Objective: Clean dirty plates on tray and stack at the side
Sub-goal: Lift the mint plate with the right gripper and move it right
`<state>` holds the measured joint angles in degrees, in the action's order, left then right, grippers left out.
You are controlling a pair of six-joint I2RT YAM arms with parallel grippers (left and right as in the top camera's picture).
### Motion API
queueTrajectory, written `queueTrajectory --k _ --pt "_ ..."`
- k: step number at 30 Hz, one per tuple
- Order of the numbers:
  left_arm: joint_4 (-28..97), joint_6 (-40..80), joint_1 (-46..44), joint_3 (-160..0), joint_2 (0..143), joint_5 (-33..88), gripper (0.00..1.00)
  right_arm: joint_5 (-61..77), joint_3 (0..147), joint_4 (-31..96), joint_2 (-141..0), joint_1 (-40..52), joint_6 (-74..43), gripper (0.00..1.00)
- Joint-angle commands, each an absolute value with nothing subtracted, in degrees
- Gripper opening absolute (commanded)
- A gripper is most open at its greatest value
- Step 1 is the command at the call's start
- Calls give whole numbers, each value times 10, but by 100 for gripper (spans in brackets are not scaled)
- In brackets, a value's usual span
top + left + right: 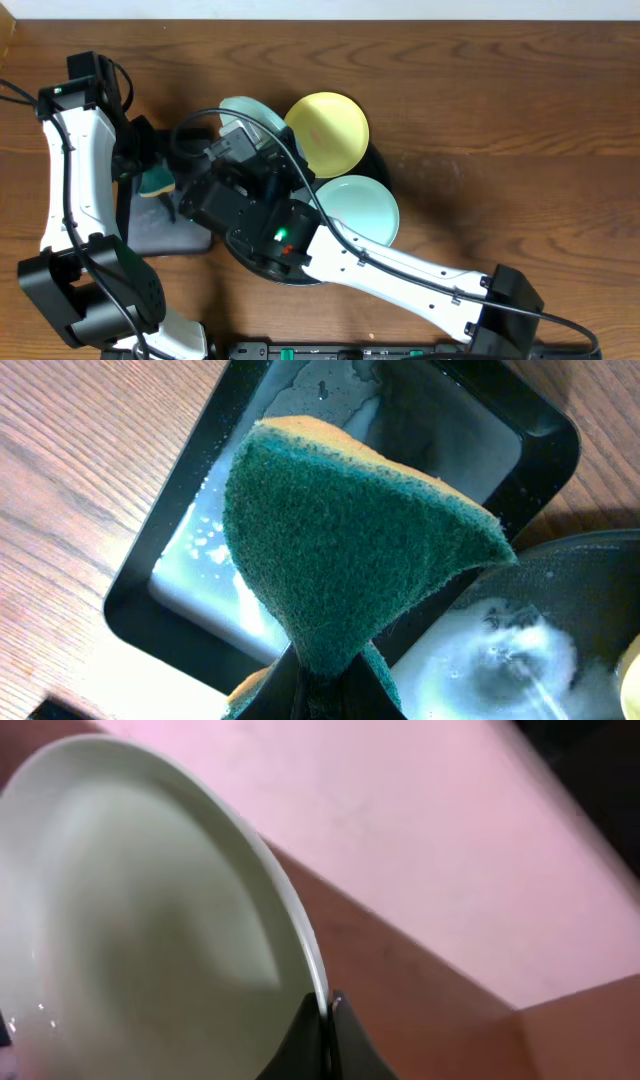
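I will set the mint-blue plate held in my right gripper down on the wooden table (pixel 445 167) next to the round tray, opposite the rectangular tray.
My right gripper (pixel 326 1012) is shut on the rim of a pale mint-blue plate (pixel 130 920) and holds it tilted up; overhead, this plate (pixel 247 112) is above the round black tray's far left. A pale yellow plate (pixel 328 128) and a second mint-blue plate (pixel 360 208) lie on the round black tray (pixel 377 160). My left gripper (pixel 330 695) is shut on a green and yellow sponge (pixel 350 550). It holds the sponge (pixel 156 181) above the rectangular tray, just left of the held plate.
A smaller black rectangular tray (pixel 150 600) with soapy water sits left of the round tray, whose wet rim (pixel 560 560) shows in the left wrist view. The right arm (pixel 400 268) lies across the round tray's front. Wooden table (pixel 520 120) extends to the right.
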<state>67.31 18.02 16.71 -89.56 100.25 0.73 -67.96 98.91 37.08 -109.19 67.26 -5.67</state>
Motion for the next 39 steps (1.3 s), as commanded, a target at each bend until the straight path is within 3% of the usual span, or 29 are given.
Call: queueTrajectory --k 1,6,12,18,28,34,39 --pt "675 183 168 -903 1002 8 8 -761 1002 346 -1081 680 -10 1" --pt "675 183 168 -903 1002 8 7 -729 1002 360 -1081 678 -13 1" --pt "675 183 168 -903 1002 8 7 -521 1002 478 -1081 649 -148 1" --pt "675 183 168 -902 1002 8 7 -311 1002 502 -1074 591 -193 1" --pt "675 183 167 -902 1002 8 7 -22 1002 544 -982 352 -193 1" --pt "674 161 166 -902 1002 8 7 3 990 650 -979 179 -195 1" --pt "674 141 164 -902 1002 9 7 8 915 647 -982 67 -195 1"
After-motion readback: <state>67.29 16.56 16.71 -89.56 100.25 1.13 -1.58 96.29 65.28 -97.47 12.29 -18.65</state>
